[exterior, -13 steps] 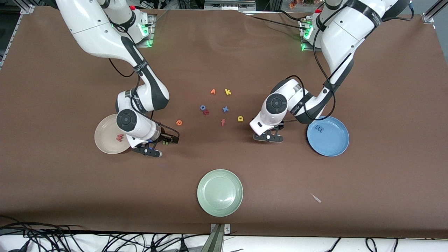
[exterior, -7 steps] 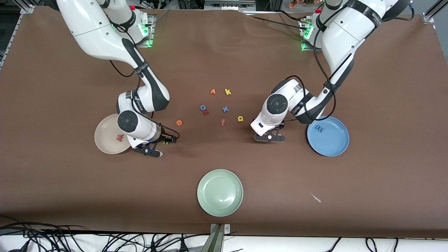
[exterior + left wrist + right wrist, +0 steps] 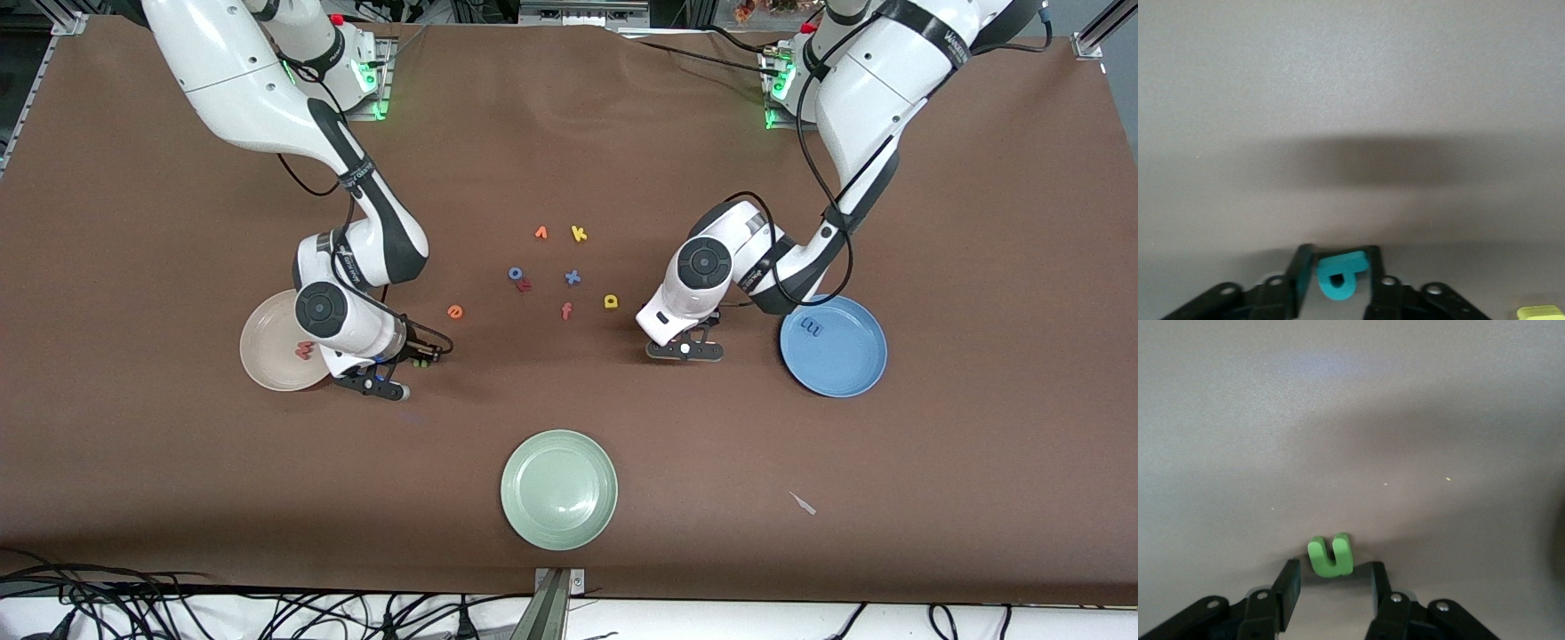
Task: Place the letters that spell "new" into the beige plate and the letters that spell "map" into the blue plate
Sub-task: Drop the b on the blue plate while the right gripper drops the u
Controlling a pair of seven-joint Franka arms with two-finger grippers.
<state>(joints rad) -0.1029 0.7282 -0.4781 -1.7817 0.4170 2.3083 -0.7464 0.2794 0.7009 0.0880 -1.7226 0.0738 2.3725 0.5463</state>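
The teal p will leave my left gripper beside the blue m, near the middle of the blue plate point(image 3: 828, 348).
The beige plate point(image 3: 267, 360) holds the salmon w point(image 3: 305, 350). The blue plate point(image 3: 849, 369) holds the blue m point(image 3: 810, 327). My left gripper point(image 3: 685, 349) is low on the table beside the blue plate, shut on the teal p point(image 3: 1337, 277); in its wrist view the left gripper point(image 3: 1338, 259) pinches the letter from both sides. My right gripper point(image 3: 418, 360) is down beside the beige plate and stands open point(image 3: 1331, 572), with the green n point(image 3: 1331, 555) lying just ahead of its fingertips. The orange e point(image 3: 454, 311) and yellow a point(image 3: 611, 301) lie on the table between the arms.
Mid-table lie an orange v point(image 3: 540, 233), yellow k point(image 3: 579, 234), blue o point(image 3: 515, 274), a red letter point(image 3: 524, 285), blue x point(image 3: 573, 277) and orange-red f point(image 3: 566, 310). A pale green plate point(image 3: 558, 489) sits nearer the front camera. A small scrap point(image 3: 803, 503) lies toward the left arm's end.
Both grippers have narrowed their fingers. The left one has closed on the teal p. The right gripper has shifted slightly toward the beige plate.
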